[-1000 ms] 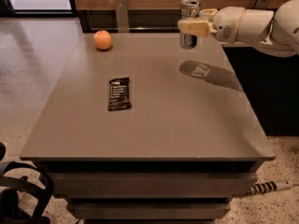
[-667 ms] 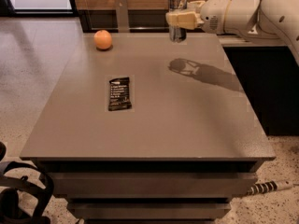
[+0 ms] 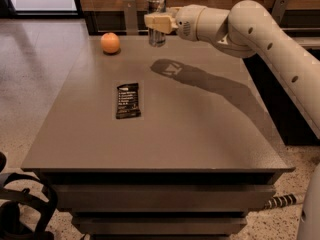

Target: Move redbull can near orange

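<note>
The robot's gripper should set the redbull can down close beside the orange, straight behind the black snack-bar wrapper (image 3: 134, 59).
My gripper (image 3: 156, 22) is shut on the redbull can (image 3: 156, 6), a slim silver-grey can with a shiny top rim. It holds the can upright in the air above the far edge of the grey table (image 3: 200, 129). The orange (image 3: 110, 42) sits on the table near its far left corner, to the left of the can and lower. My white arm (image 3: 260, 31) reaches in from the right.
A flat black snack-bar wrapper (image 3: 128, 100) lies on the table left of centre. The arm's shadow (image 3: 200, 79) falls across the table's far right. A dark wall base and metal brackets run behind the table. Speckled floor lies to the left.
My gripper has carried the can steadily to the left along the table's far edge, toward the orange. The orange and the wrapper have not moved.
</note>
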